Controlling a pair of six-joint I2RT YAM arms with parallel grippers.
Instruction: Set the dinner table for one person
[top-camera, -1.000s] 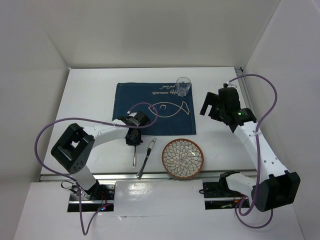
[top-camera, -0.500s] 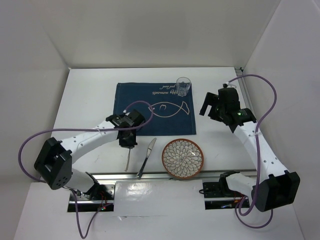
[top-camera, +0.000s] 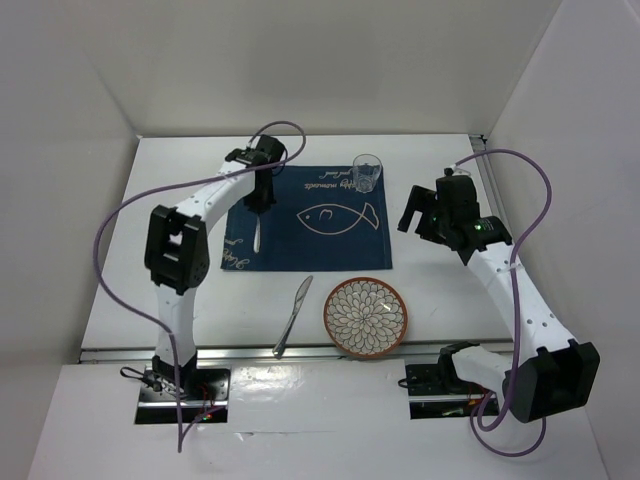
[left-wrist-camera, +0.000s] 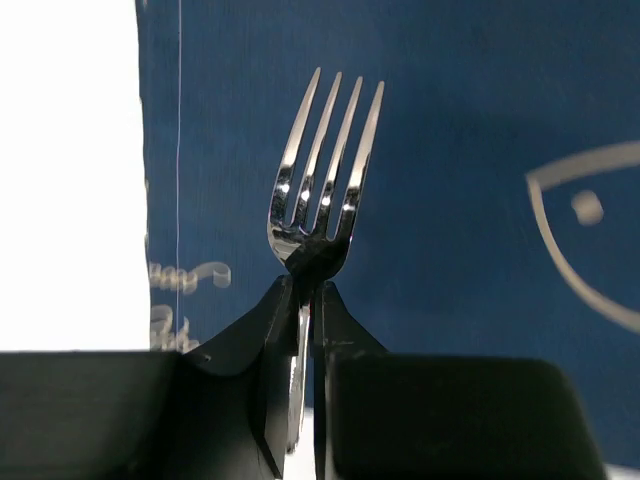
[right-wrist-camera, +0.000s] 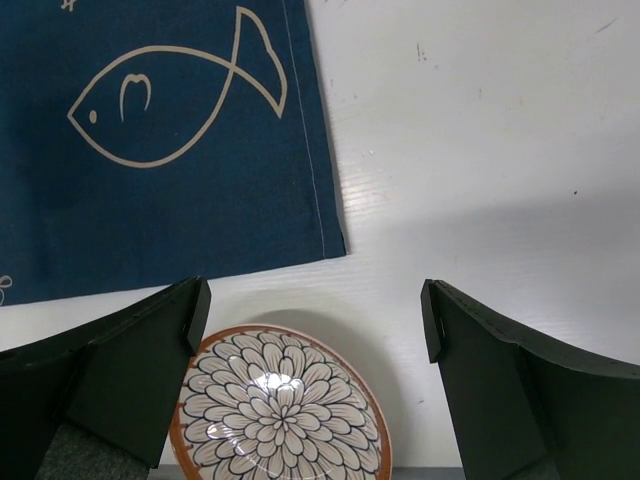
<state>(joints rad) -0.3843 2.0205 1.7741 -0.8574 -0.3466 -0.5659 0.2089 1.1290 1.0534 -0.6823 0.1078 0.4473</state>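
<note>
Next, my left gripper puts the silver fork down on the navy placemat (top-camera: 252, 227) (left-wrist-camera: 286, 212) between the fish's nose and the lettered short edge.
My left gripper (top-camera: 261, 204) is shut on the neck of a silver fork (top-camera: 257, 236) and holds it over the left part of the navy fish placemat (top-camera: 320, 240). In the left wrist view the jaws (left-wrist-camera: 310, 287) pinch the fork (left-wrist-camera: 325, 170) just below its tines, above the blue cloth (left-wrist-camera: 460, 150). A flower-patterned plate (top-camera: 365, 316) and a knife (top-camera: 294, 315) lie on the white dinner table (top-camera: 180, 180) near its front edge. A clear glass (top-camera: 367, 172) stands at the placemat's far right corner. My right gripper (top-camera: 420, 212) is open and empty, hovering by the placemat's right edge.
The placemat (right-wrist-camera: 170, 150) lies at the middle of the table (right-wrist-camera: 480, 150). White walls enclose the table on the left, back and right. A metal rail runs along the front edge (top-camera: 300, 352). Purple cables loop over both arms.
My left arm has swung the fork from the front edge beside the knife up and back over the placemat's left part. The right arm has not moved.
</note>
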